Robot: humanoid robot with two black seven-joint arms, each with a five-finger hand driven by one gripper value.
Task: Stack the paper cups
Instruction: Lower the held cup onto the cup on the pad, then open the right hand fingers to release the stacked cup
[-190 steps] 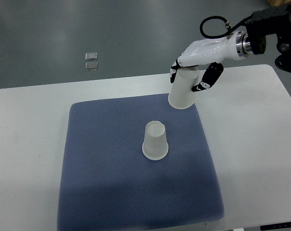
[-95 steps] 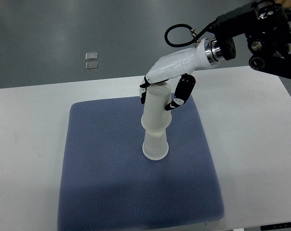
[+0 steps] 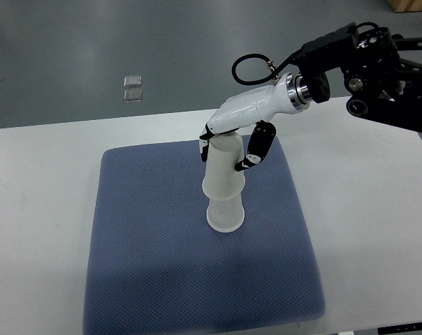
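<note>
The upper paper cup will be nested down over the lower cup on the blue mat (image 3: pixel 226 198), and there I will let go of it with my right gripper.
An upside-down white paper cup (image 3: pixel 226 215) stands on the blue mat (image 3: pixel 148 230) near its middle. A second upside-down paper cup (image 3: pixel 223 166) sits over its top, partly lowered and leaning slightly left. My right hand (image 3: pixel 228 150) comes in from the upper right and is shut on this upper cup, with black-tipped fingers (image 3: pixel 256 148) on its right side and others at its left top edge. My left arm does not show.
The mat lies on a white table (image 3: pixel 365 181). The right arm's black forearm and cable (image 3: pixel 358 63) hang over the table's far right corner. Two small clear squares (image 3: pixel 133 88) lie on the grey floor beyond the table.
My right hand carried the cup from the mat's far right edge leftward and down over the standing cup. In the last half second it sank a little further.
</note>
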